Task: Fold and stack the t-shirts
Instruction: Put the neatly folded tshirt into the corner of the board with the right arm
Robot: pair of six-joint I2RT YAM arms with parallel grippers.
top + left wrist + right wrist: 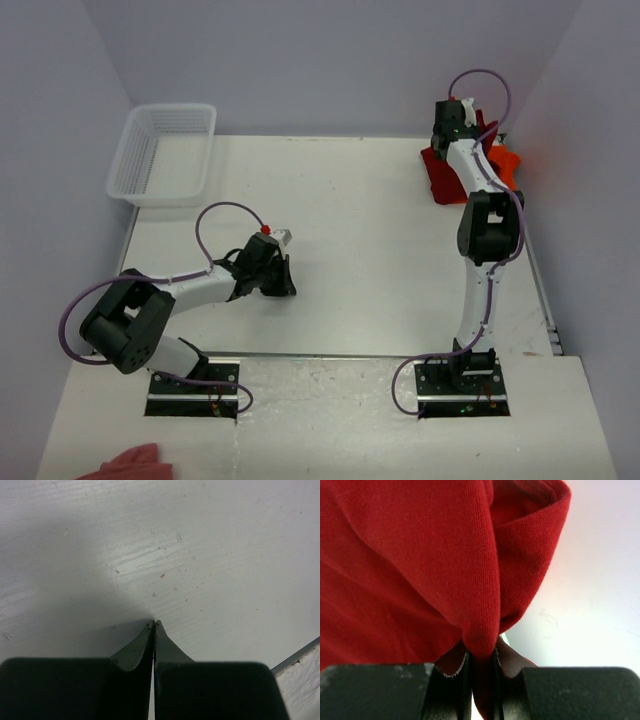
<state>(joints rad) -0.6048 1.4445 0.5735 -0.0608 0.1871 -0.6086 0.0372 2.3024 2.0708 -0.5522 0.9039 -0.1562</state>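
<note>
I should use my right gripper to release the dark crimson t-shirt on top of the bright orange t-shirt [488, 172] in the back corner.
The dark crimson t-shirt [410, 570] fills the right wrist view, and my right gripper [482, 652] is shut on a thick fold of it. From above, that gripper [458, 125] is at the far right back corner, over the crimson t-shirt [437, 165]. The bright orange t-shirt [503, 160] shows beside the arm, partly hidden by it. My left gripper [283, 278] rests low over the bare table at left centre. Its jaws [154, 624] are pressed together with nothing between them.
A white mesh basket [165, 150] stands at the back left corner. A pale pink cloth scrap [135, 465] lies on the near ledge at the bottom left. The table's edge [300, 655] crosses the lower right of the left wrist view.
</note>
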